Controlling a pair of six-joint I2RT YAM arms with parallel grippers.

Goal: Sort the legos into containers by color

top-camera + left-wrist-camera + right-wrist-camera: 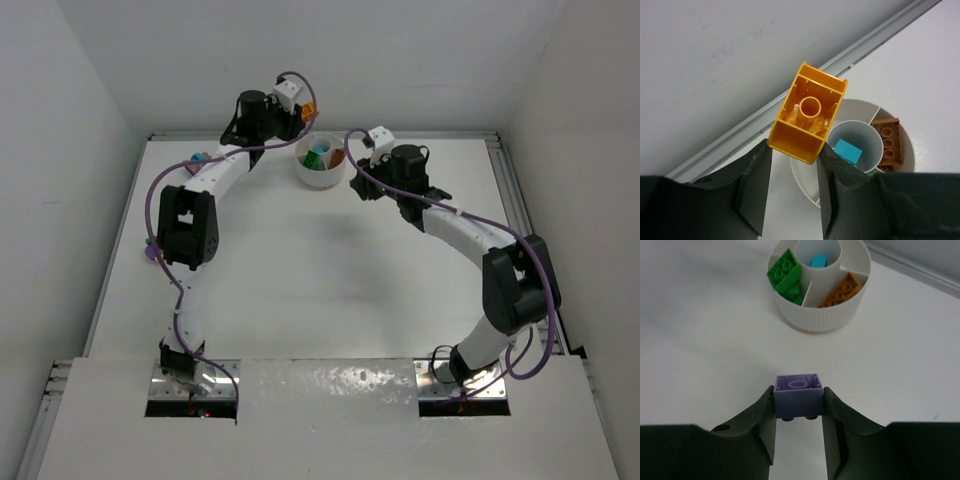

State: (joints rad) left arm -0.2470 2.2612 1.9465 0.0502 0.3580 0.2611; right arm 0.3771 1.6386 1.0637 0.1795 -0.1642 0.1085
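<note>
Next, my left gripper sets the yellow brick down and releases it in the white dish's empty section [305, 151] [809, 176], beside the green bricks.
The white round dish [320, 172] stands at the back middle of the table. My left gripper [795, 150] is shut on a yellow brick [807, 112], hollow side to the camera, held above the dish's far left rim [805, 182]. The central well holds a teal brick [847, 151], and one outer section an orange brick [888, 141]. My right gripper [799, 401] is shut on a purple brick [798, 394], well above the table and short of the dish [820, 315]. Green bricks [785, 275] fill the left section. From above, the left gripper [305, 112] and right gripper [362, 187] flank the dish.
A few loose legos lie at the table's left edge: a teal and pink cluster [200, 158] and a purple one [150, 255], partly behind the left arm. A raised metal rail [865, 45] runs along the back edge, with white walls close on all sides.
</note>
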